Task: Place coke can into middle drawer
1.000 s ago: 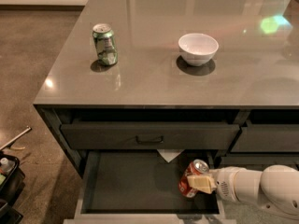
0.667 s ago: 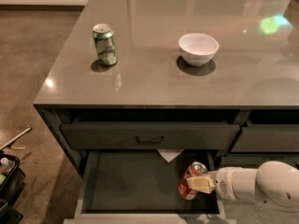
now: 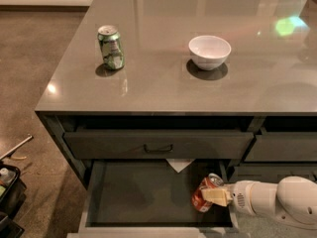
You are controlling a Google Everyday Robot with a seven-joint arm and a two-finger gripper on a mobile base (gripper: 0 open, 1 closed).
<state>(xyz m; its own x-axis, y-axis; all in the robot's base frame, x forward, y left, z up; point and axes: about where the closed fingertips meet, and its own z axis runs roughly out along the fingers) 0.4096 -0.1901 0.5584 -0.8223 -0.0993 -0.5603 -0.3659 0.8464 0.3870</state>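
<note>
Next, my gripper releases the coke can on the middle drawer's dark bottom (image 3: 195, 201), in front of the white paper scrap.
The coke can (image 3: 204, 189), red with a silver top, stands slightly tilted inside the open middle drawer (image 3: 133, 195), at its right end. My gripper (image 3: 214, 196) reaches in from the right on a white arm, and its cream fingers (image 3: 216, 197) are closed around the can's lower body. The can's base is at or just above the drawer floor; I cannot tell which.
A green-and-silver can (image 3: 111, 46) and a white bowl (image 3: 209, 51) stand on the grey countertop (image 3: 163, 83). The upper drawer (image 3: 158, 144) with a black bar handle is closed. A white paper scrap (image 3: 180, 163) lies at the drawer's back. Dark equipment (image 3: 7, 192) sits on the floor at left.
The gripper and can have stayed nearly in place in the drawer's right end; the arm has shifted only slightly.
</note>
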